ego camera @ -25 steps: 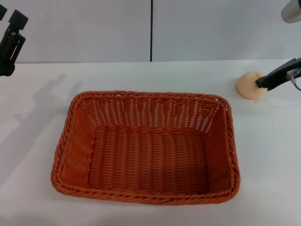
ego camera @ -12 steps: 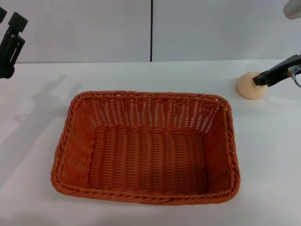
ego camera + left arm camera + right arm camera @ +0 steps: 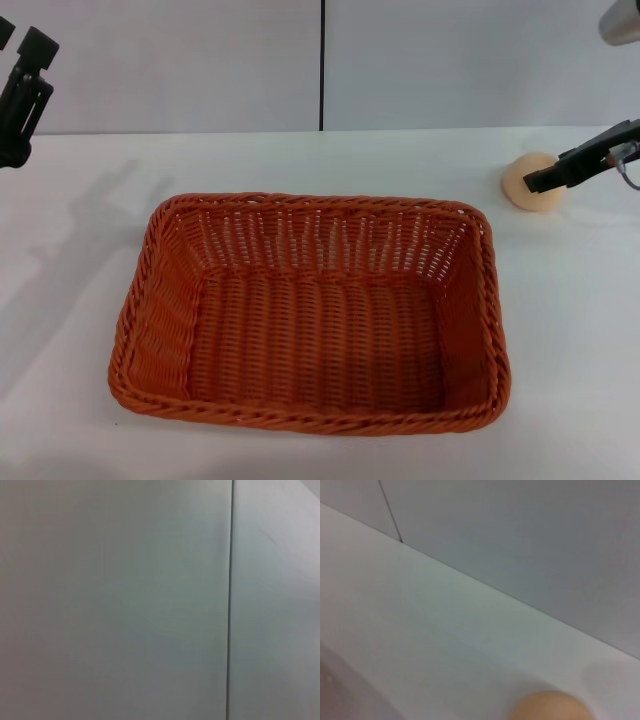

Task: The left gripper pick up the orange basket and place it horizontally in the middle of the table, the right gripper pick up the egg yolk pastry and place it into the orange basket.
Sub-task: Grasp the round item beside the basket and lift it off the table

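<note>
The egg yolk pastry has my right gripper's finger across its middle, so next I open, back up a little and pinch the pastry's side (image 3: pixel 555 190) nearest my right gripper.
The orange basket (image 3: pixel 310 310) lies lengthwise in the middle of the white table (image 3: pixel 80 220), empty. The egg yolk pastry (image 3: pixel 524 174) rests on the table at the far right, beyond the basket's right corner. My right gripper (image 3: pixel 532 181) reaches in from the right edge, open, with one dark jaw lying across the front of the pastry. The right wrist view shows the top of the pastry (image 3: pixel 550 707) at its lower edge. My left gripper (image 3: pixel 22 42) hangs open and raised at the far left, holding nothing.
A grey wall with a dark vertical seam (image 3: pixel 322 65) stands behind the table. Bare tabletop surrounds the basket on all sides. The left wrist view shows only the wall.
My right gripper has slid leftward, so its jaw now covers more of the pastry. The basket and the left arm have not moved.
</note>
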You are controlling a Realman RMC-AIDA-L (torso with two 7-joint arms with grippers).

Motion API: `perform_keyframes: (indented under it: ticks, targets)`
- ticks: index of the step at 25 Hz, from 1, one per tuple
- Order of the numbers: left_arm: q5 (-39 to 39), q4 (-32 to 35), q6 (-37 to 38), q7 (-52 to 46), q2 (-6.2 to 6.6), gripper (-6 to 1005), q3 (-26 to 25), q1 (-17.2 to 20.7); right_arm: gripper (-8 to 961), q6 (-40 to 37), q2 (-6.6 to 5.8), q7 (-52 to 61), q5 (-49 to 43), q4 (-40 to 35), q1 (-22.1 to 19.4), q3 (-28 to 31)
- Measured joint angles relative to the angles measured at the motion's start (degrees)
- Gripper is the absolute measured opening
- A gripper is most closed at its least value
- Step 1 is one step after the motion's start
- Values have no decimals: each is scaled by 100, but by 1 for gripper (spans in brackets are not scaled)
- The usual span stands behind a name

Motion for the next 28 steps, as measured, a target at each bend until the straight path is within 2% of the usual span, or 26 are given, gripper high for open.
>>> perform_keyframes:
  ticks: [5,13,23,28]
  targets:
    - [0,0,-8,0,-4,528,0,-6,603,115,-11,2,-7,153,42,-9]
    - [0,0,-7,-31,-2,528,-7,-22,602,362,-32,3,-29,525,150,-47]
    - [-9,0,-17,-39,4,528,-14,-35,457,397,20,-29,-8,171,-9,-54]
    - [-17,0,-30,-41,5,528,-26,-43,337,385,20,-48,-4,169,-5,-60]
